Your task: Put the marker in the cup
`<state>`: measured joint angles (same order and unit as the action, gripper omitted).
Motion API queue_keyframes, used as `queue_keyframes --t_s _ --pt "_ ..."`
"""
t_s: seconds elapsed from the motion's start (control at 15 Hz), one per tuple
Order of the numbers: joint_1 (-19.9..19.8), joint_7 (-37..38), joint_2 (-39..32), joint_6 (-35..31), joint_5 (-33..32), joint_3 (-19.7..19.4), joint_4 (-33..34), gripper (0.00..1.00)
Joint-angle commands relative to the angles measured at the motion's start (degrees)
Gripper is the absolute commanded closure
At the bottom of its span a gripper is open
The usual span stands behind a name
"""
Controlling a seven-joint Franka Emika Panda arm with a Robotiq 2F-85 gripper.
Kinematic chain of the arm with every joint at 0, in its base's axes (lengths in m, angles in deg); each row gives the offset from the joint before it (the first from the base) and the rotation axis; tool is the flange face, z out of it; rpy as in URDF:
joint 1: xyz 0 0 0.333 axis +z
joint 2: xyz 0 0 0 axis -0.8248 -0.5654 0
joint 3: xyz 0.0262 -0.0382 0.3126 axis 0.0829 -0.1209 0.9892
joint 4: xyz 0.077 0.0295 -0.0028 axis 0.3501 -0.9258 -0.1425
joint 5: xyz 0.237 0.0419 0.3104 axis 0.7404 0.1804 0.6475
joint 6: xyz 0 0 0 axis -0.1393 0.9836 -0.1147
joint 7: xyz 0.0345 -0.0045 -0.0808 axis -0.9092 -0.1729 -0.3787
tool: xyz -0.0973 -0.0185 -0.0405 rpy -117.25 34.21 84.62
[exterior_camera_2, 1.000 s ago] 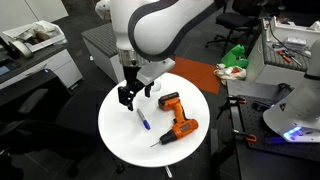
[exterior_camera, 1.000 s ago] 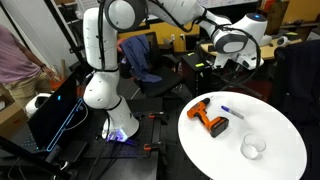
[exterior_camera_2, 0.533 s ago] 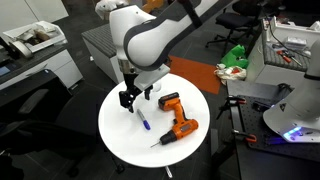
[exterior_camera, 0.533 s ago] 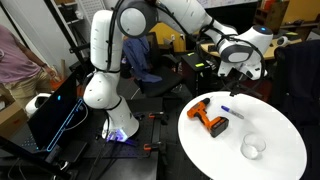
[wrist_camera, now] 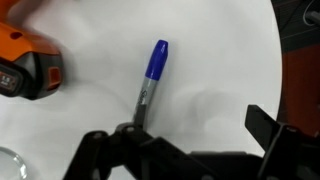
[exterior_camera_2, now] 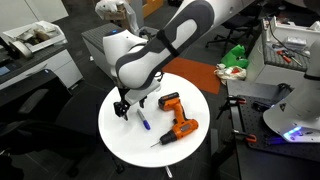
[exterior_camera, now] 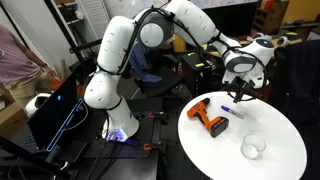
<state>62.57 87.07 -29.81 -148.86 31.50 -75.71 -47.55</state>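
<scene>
Next, my gripper closes on the grey body of the marker (exterior_camera: 233, 113) (wrist_camera: 145, 100), below the marker's blue cap.
The marker (wrist_camera: 150, 85) is a thin stick with a blue cap lying flat on the white table; it also shows in both exterior views (exterior_camera: 233, 111) (exterior_camera_2: 143, 122). My gripper (wrist_camera: 185, 135) is open and empty, low over the table, with its left finger close to the marker's grey lower end. In both exterior views the gripper (exterior_camera: 240, 96) (exterior_camera_2: 123, 108) hangs just above the table beside the marker. The clear cup (exterior_camera: 253, 148) stands upright on the table near the drill's battery; only its rim shows at the wrist view's lower left corner (wrist_camera: 6, 160).
An orange-and-black power drill (exterior_camera: 210, 119) (exterior_camera_2: 176, 117) (wrist_camera: 25, 70) lies on the round white table (exterior_camera: 280, 135) next to the marker. Chairs, desks and clutter surround the table. A person stands at the far left (exterior_camera: 15, 60).
The arm has folded down and the gripper has dropped closer to the table beside the marker. The marker, drill and cup have not moved.
</scene>
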Motion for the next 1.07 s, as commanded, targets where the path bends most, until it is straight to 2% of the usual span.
queue_keyframes --t_s 0.0,0.4,1.0 --pt "3.0 5.8 -1.9 -0.2 -1.7 -2.3 1.9 0.0" --pt "4.7 12.4 -1.3 -0.7 -2.7 -3.7 0.3 0.0" --pt "2.7 11.6 -4.0 -5.4 -1.7 -3.4 0.1 0.0"
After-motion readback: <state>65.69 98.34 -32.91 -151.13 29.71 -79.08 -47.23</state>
